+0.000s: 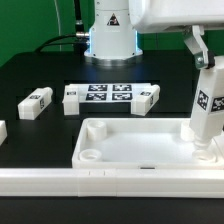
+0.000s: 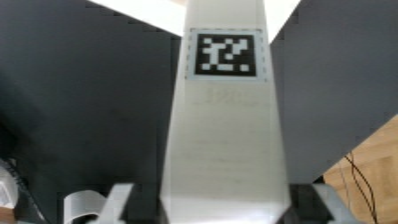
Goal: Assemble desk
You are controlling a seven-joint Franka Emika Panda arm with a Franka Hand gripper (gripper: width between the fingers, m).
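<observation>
I will set the white leg down with my gripper on the tabletop's corner socket (image 1: 206, 155) next to the long front rail.
The desk's tabletop (image 1: 140, 150), a white tray with a raised rim and round corner sockets, lies near the front of the black table. My gripper (image 1: 203, 62) is shut on a white block leg (image 1: 208, 105) with a black-white tag. The leg stands upright over the tabletop's corner at the exterior view's right, its lower end at the socket there. In the wrist view the same leg (image 2: 226, 120) runs long and white between my fingers (image 2: 125, 205), tag facing the camera. Whether it is seated in the socket I cannot tell.
The marker board (image 1: 107, 95) lies behind the tabletop. Loose white legs rest on the table: one at the exterior view's left (image 1: 36, 103), one at the board's left end (image 1: 71, 98), one at its right end (image 1: 146, 99). A long white rail (image 1: 110, 180) runs along the front.
</observation>
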